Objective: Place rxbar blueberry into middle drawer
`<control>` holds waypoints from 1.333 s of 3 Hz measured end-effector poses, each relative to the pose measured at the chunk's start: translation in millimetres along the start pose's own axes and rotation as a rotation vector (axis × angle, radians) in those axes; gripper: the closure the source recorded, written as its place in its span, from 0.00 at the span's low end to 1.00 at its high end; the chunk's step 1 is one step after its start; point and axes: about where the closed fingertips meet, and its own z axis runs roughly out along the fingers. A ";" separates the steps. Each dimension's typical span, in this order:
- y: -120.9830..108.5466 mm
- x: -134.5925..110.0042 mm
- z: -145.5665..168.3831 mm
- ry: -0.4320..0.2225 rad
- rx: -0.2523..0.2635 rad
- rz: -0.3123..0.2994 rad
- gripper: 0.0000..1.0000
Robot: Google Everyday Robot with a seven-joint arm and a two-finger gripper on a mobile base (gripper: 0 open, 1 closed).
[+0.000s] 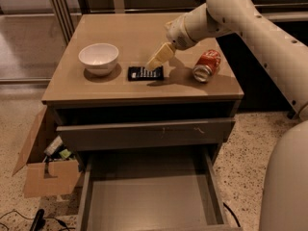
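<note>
The robot's gripper will next move to the rxbar blueberry's half nearer the red soda can (154, 73) and close on it there.
The rxbar blueberry (145, 73), a flat dark wrapper with white lettering, lies on the wooden cabinet top (139, 32) just right of a white bowl. My gripper (157, 61) hangs tilted down-left over the bar's right end, a little above it, holding nothing that I can see. The middle drawer (149, 196) is pulled out at the bottom of the view, with a bare grey floor and nothing in it.
A white bowl (99, 57) stands left of the bar. A red soda can (207, 65) lies on its side to the right. The drawer above (144, 134) sticks out slightly. An open cardboard box (45, 170) sits on the floor at the left.
</note>
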 end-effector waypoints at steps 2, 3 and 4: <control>36.5 -10.2 -28.4 0.056 -0.112 -0.027 0.00; 48.6 -10.6 -29.4 0.058 -0.153 -0.020 0.00; 42.5 -6.2 -15.3 0.037 -0.130 0.023 0.00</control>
